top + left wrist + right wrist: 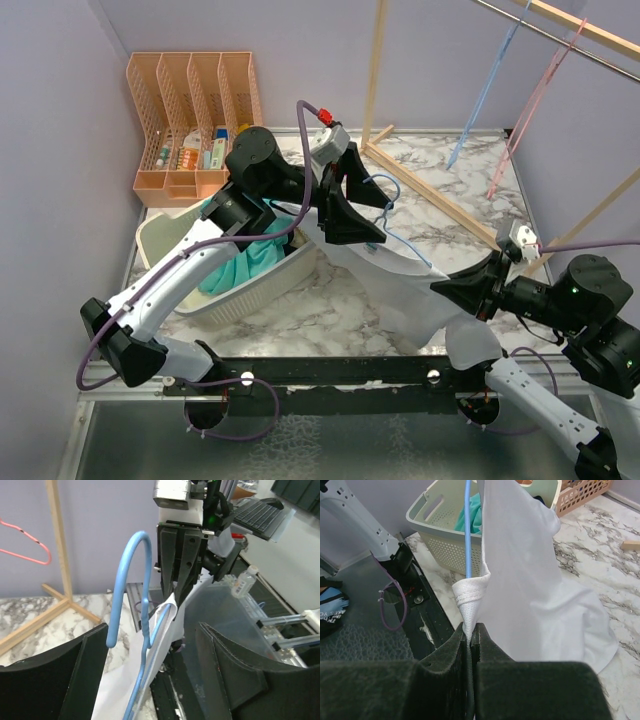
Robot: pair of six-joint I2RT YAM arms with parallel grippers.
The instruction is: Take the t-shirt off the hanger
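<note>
The t-shirt is pinched together with the blue hanger's wire in my right gripper, so it should open and take the fabric alone (470, 602) before pulling the t-shirt off.
The white t-shirt (410, 290) hangs on a blue wire hanger (388, 212) and is stretched over the table's middle. My left gripper (345, 208) is open, its fingers on either side of the hanger's hook (131, 575) and neck. The shirt (162, 650) passes between them without being pinched. My right gripper (472, 290) is shut on a bunched edge of the shirt (470, 597) at its near right end. In the right wrist view the gripper (470, 632) pinches the fabric just below the blue hanger wire (467, 530).
A cream laundry basket (255, 285) holding a teal garment (245, 260) stands upright at the left, also seen in the right wrist view (437, 527). An orange organiser (190, 120) stands at the back left. A wooden rack (430, 190) with blue (485, 95) and pink hangers (535, 100) stands at the back right.
</note>
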